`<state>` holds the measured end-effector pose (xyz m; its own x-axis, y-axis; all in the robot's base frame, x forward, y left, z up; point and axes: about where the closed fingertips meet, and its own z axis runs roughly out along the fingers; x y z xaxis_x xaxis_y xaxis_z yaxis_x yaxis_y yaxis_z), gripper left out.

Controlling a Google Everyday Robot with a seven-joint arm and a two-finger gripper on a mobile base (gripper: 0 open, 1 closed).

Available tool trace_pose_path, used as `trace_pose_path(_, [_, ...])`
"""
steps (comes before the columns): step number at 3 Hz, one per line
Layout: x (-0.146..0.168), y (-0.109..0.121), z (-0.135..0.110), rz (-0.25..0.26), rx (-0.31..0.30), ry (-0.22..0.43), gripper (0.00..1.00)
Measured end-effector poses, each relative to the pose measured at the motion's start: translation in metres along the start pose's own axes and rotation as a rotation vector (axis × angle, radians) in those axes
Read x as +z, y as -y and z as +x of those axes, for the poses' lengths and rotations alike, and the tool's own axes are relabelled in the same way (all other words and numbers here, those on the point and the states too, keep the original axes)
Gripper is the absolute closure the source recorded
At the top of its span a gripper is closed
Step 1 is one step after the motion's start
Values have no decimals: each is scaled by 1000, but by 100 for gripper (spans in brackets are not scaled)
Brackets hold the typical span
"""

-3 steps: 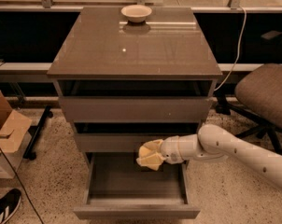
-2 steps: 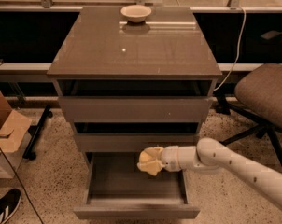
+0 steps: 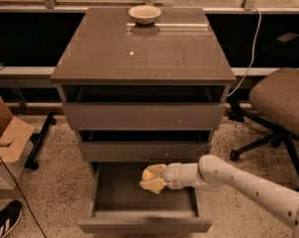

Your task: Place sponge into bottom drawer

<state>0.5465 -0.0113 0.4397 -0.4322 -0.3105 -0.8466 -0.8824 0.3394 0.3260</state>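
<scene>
Next, I let go of the sponge on the middle of the open bottom drawer's inside (image 3: 147, 196).
The bottom drawer (image 3: 144, 226) of the grey-brown cabinet is pulled open, a wide tray with a plain flat front. My white arm reaches in from the lower right. My gripper (image 3: 157, 179) is over the drawer's space, still well above its floor near the middle back. It is shut on the pale-yellow sponge (image 3: 150, 184), whose lower edge hangs well above the drawer floor. The fingers are mostly hidden by the sponge.
The two upper drawers (image 3: 143, 115) are shut. A round cream bowl (image 3: 144, 14) sits at the back of the cabinet top. An office chair (image 3: 280, 103) stands to the right. A cardboard box (image 3: 6, 143) and a shoe (image 3: 3, 221) are on the floor at left.
My gripper with the sponge has moved down and a little left, closer over the open bottom drawer.
</scene>
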Motion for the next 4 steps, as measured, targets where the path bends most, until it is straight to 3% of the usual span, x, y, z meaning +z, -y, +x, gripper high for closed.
trace_pose_path(1, [21,12,14,28,-37,-12,100])
trace_pose_path(2, [57,34,50,68,-89,-48,100])
trace_pose_path(4, [102,75,124,128,-41,-93,100])
